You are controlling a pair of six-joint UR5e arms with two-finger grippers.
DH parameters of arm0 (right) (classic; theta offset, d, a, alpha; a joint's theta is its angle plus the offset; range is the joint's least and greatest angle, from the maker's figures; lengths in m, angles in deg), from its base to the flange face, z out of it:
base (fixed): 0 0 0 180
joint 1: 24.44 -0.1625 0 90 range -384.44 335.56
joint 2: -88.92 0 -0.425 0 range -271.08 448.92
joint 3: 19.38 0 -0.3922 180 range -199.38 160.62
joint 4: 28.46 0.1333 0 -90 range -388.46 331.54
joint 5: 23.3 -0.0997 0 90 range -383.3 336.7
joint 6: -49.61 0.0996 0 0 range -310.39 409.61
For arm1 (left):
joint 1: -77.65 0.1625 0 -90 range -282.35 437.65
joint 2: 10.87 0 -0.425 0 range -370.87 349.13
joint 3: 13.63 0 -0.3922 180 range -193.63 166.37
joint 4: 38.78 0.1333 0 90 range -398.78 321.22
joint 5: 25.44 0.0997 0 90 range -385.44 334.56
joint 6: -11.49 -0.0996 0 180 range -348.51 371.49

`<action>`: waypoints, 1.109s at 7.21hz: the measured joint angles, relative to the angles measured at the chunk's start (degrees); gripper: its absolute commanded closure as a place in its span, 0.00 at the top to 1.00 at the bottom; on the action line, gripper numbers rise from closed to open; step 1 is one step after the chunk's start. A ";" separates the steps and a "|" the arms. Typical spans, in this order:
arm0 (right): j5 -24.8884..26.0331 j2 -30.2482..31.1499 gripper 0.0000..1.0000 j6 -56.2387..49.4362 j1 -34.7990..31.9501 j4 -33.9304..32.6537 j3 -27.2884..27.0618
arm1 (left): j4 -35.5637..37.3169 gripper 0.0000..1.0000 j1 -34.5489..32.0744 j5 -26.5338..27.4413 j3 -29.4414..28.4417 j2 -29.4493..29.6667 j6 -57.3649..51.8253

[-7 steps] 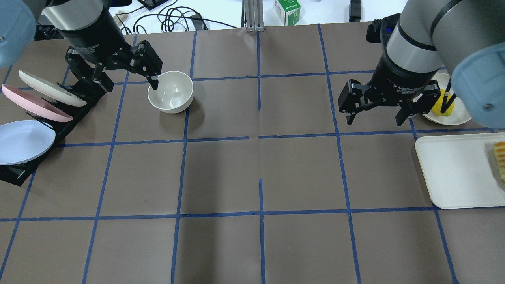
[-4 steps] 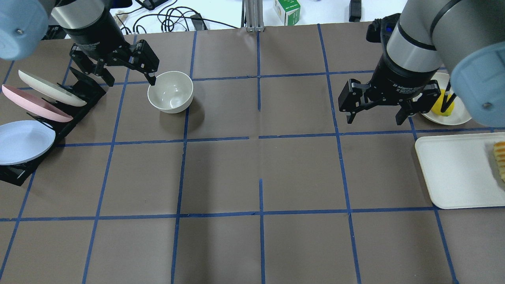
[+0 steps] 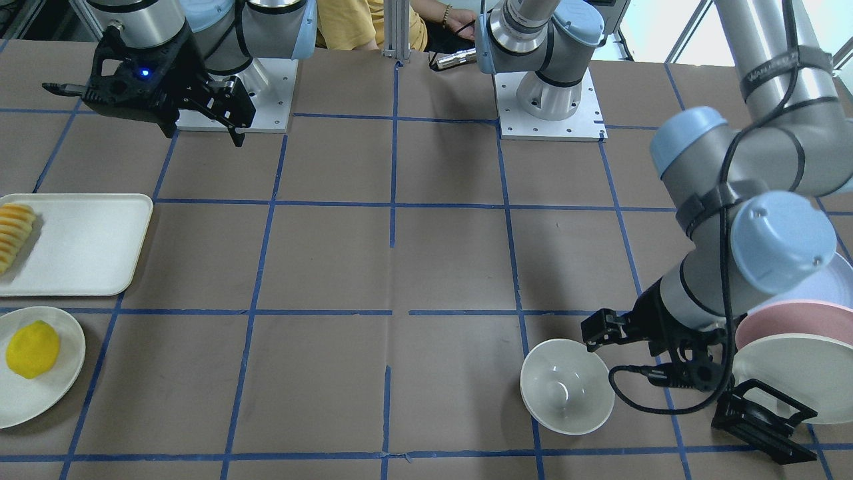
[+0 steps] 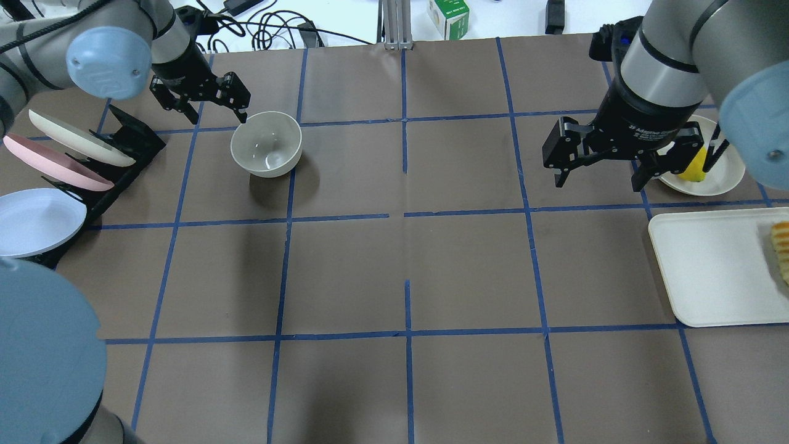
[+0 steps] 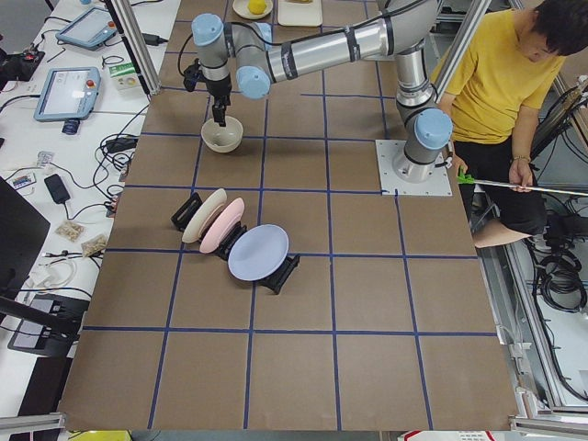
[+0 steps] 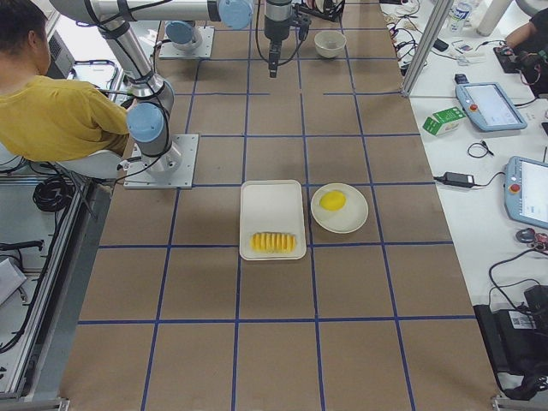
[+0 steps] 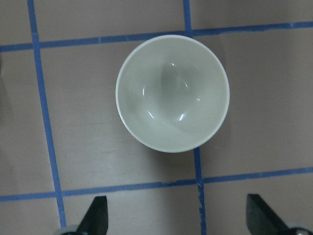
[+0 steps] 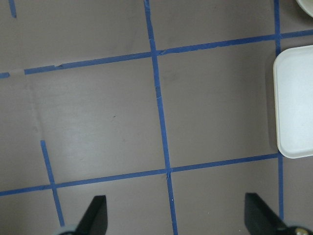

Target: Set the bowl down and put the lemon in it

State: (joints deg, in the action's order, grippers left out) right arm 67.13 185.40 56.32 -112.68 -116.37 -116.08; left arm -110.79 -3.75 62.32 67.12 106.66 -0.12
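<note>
Next, the left gripper closes on the off-white bowl by its rim (image 3: 610,377) (image 7: 118,103), on the side closest to the black rack.
The off-white bowl (image 4: 266,143) stands upright and empty on the brown table at the far left; it also shows in the front view (image 3: 566,387) and the left wrist view (image 7: 172,93). My left gripper (image 4: 214,114) is open and empty, hovering just off the bowl's far-left rim; its fingertips (image 7: 98,218) frame the table beside the bowl. The yellow lemon (image 3: 32,349) lies on a flat cream plate (image 3: 63,387), half hidden by my arm in the overhead view (image 4: 693,169). My right gripper (image 4: 598,182) is open and empty, left of that plate.
A black rack (image 4: 132,139) with cream, pink and blue plates stands left of the bowl. A white tray (image 4: 709,271) with sliced striped food (image 4: 781,250) lies at the right edge. Cables and a green box (image 4: 449,17) lie beyond the far edge. A person in yellow (image 5: 501,83) sits behind the robot.
My left gripper has come down and moved across, still open; the bowl stays put. My right gripper has shifted slightly right and farther, toward the lemon's plate.
</note>
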 measured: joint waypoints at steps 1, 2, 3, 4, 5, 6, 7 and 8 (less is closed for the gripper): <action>-0.23 -0.86 1.00 -0.90 3.68 -0.14 -0.07 | 2.18 1.00 0.52 -0.12 0.14 2.91 -0.06; -0.33 -2.21 1.00 -3.64 7.84 -0.42 -0.15 | 3.90 1.00 0.73 -0.16 0.23 5.19 -0.01; -0.38 -3.89 1.00 -8.12 11.58 -1.58 -0.19 | 5.43 0.98 0.81 -0.25 0.23 6.96 0.34; -0.39 -5.77 1.00 -12.73 15.24 -3.59 -0.22 | 6.32 0.90 0.81 -0.38 0.34 8.11 0.73; -0.34 -8.35 1.00 -17.48 19.35 -6.20 -0.24 | 6.66 0.72 0.84 -0.44 0.43 8.81 1.15; -0.20 -12.22 1.00 -22.46 23.40 -10.80 -0.11 | 6.73 0.51 0.87 -0.47 0.48 9.30 1.59; 0.03 -16.64 1.00 -26.68 25.96 -16.58 0.14 | 6.66 0.29 0.88 -0.94 0.52 9.54 1.90; 0.21 -20.85 1.00 -29.69 27.09 -22.20 0.33 | 6.51 0.19 0.88 -1.96 0.54 9.62 2.30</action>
State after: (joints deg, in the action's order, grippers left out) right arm 67.34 164.55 26.63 -85.59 -138.57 -115.75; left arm -104.28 -2.87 60.37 67.65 116.28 2.18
